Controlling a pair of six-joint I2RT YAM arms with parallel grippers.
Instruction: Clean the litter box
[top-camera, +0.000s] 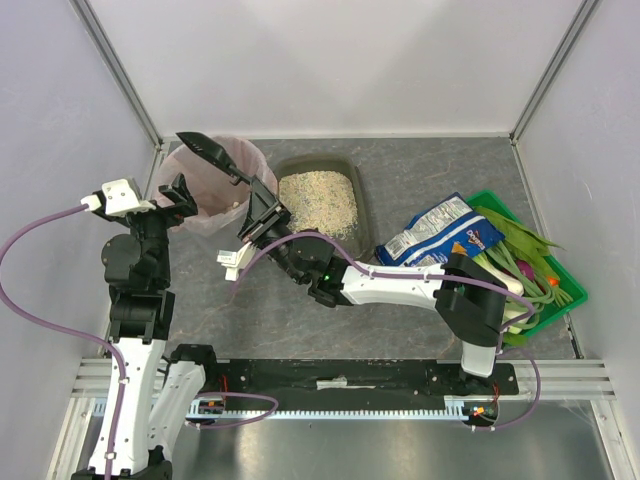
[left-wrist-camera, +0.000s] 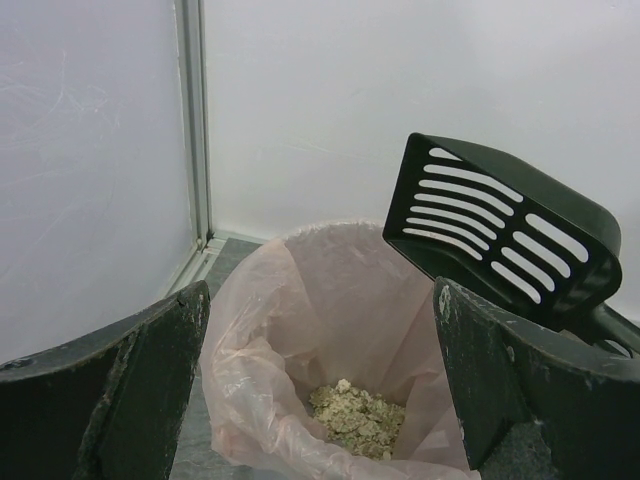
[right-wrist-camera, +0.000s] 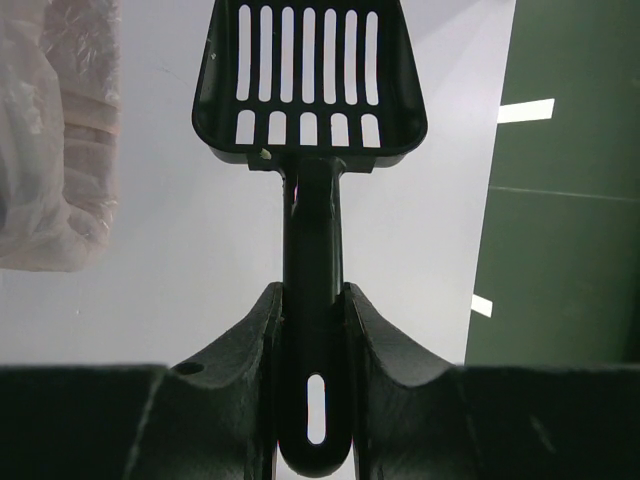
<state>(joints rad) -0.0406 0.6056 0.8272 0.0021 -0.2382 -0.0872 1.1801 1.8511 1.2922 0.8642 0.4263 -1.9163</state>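
Next, my right gripper sets the black scoop down and lets go of it on the pale granules in the middle of the litter box (top-camera: 320, 203). The scoop is now raised above the pink-lined bin.
The litter box (top-camera: 365, 205) is a dark grey-brown tray with pale granules, at the table's back centre. My right gripper (top-camera: 262, 205) is shut on the handle of a black slotted scoop (top-camera: 205, 148), whose head is raised above the round pink-lined bin (top-camera: 195, 216). The scoop (right-wrist-camera: 310, 80) looks empty in the right wrist view, its handle clamped between my fingers (right-wrist-camera: 255, 340). My left gripper (top-camera: 183, 193) is open at the bin's left rim. The left wrist view shows the bin (left-wrist-camera: 290, 330) with clumped litter (left-wrist-camera: 360, 420) at its bottom and the scoop (left-wrist-camera: 500, 230) above it.
A green crate (top-camera: 565, 272) of vegetables stands at the right, with a blue chip bag (top-camera: 440, 235) leaning on its left end. White walls close the back and sides.
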